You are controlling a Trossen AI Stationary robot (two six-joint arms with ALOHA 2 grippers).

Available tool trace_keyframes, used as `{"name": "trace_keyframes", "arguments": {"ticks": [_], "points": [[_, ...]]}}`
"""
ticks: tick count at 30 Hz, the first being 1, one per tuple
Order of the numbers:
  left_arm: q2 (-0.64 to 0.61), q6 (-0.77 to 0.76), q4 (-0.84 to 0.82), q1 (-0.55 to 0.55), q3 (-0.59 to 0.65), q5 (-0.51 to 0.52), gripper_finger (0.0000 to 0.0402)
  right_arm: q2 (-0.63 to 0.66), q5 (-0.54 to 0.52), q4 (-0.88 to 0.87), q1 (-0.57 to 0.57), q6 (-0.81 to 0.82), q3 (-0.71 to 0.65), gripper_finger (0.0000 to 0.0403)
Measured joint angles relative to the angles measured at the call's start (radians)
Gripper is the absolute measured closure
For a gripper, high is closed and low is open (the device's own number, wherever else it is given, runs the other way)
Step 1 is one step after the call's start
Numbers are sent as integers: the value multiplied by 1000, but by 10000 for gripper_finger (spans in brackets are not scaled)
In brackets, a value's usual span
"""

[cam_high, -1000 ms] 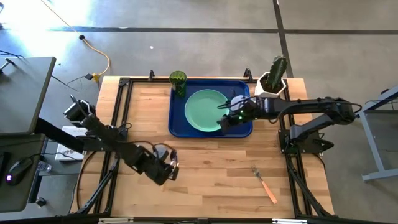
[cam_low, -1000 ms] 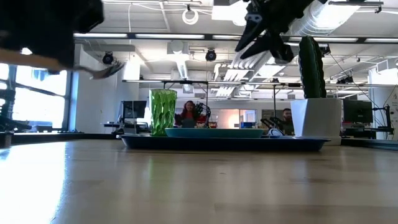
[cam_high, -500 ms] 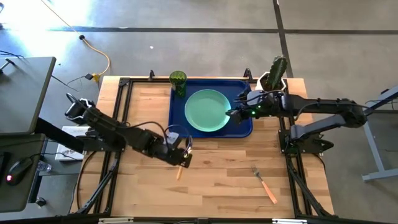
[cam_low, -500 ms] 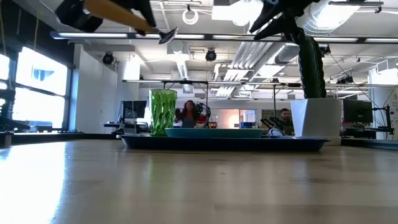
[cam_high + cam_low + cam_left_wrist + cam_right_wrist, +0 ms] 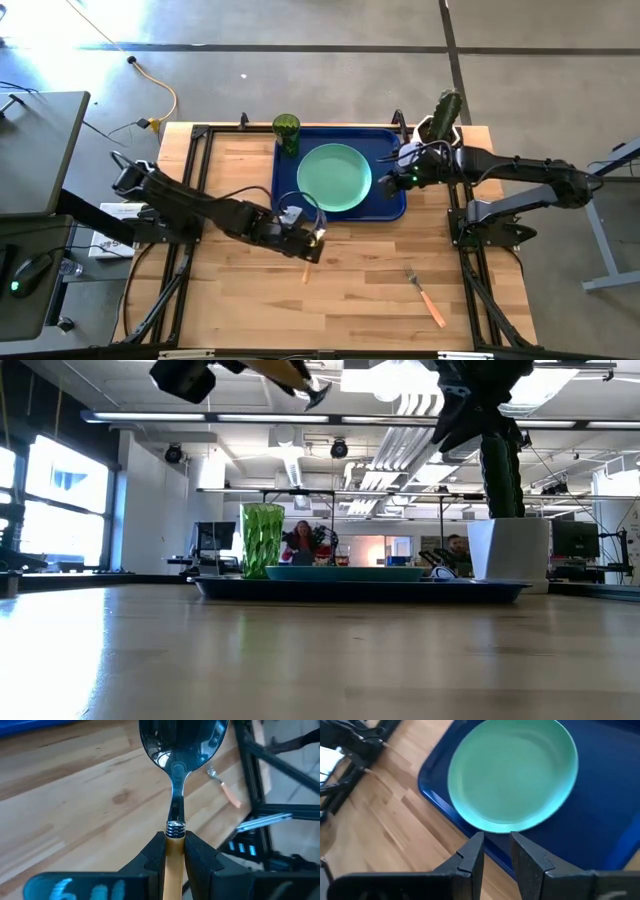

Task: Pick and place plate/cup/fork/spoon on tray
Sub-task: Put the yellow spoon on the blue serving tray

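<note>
The robot's left gripper needs to release the yellow-handled spoon on the bare wood (image 5: 321, 280) just near the dark-blue tray.
My left gripper (image 5: 312, 244) hangs above the table just near of the dark-blue tray (image 5: 388, 205), shut on the yellow-handled spoon (image 5: 176, 750); both also show high up in the low view (image 5: 300, 378). The mint-green plate (image 5: 334, 178) lies flat in the tray. The green cup (image 5: 286, 130) stands at the tray's far left corner. My right gripper (image 5: 400, 180) is open and empty above the tray's right part, just right of the plate (image 5: 512, 775). The fork (image 5: 427, 297) lies on the table at the near right. My left gripper pinches the spoon's yellow handle (image 5: 174, 855) between its two fingers, just behind the metal collar where the neck begins. The fingers point across the spoon, and the silver bowl (image 5: 177, 740) sticks out to the side of them, toward the tray. The spoon is lifted clear of the table, its bowl end (image 5: 318, 392) tipped lower.
A white pot with a cactus (image 5: 440, 125) stands at the far right, beside the tray's corner. Bare wood (image 5: 380, 290) lies between the tray and the fork. People and desks show in the room beyond the table.
My left gripper has carried the spoon up and toward the table's right and far side, nearing the tray's near edge. My right gripper has drawn back from the plate's right rim toward the table's right and risen; the plate stays flat in the tray.
</note>
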State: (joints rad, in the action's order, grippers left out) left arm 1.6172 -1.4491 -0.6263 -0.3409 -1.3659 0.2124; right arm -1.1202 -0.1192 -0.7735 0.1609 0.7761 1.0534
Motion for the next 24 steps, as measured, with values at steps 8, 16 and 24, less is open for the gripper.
{"name": "trace_keyframes", "arguments": {"ticks": [8, 16, 24], "points": [[143, 38, -1, 8, -96, -12, 359, 0, 4, -9, 3, 0, 0, 318], [239, -13, -12, 14, -113, -50, 359, 0, 4, -53, 3, 2, 0, 318], [313, -66, -8, 13, -113, -67, 359, 0, 3, -84, 3, 4, 0, 318]]}}
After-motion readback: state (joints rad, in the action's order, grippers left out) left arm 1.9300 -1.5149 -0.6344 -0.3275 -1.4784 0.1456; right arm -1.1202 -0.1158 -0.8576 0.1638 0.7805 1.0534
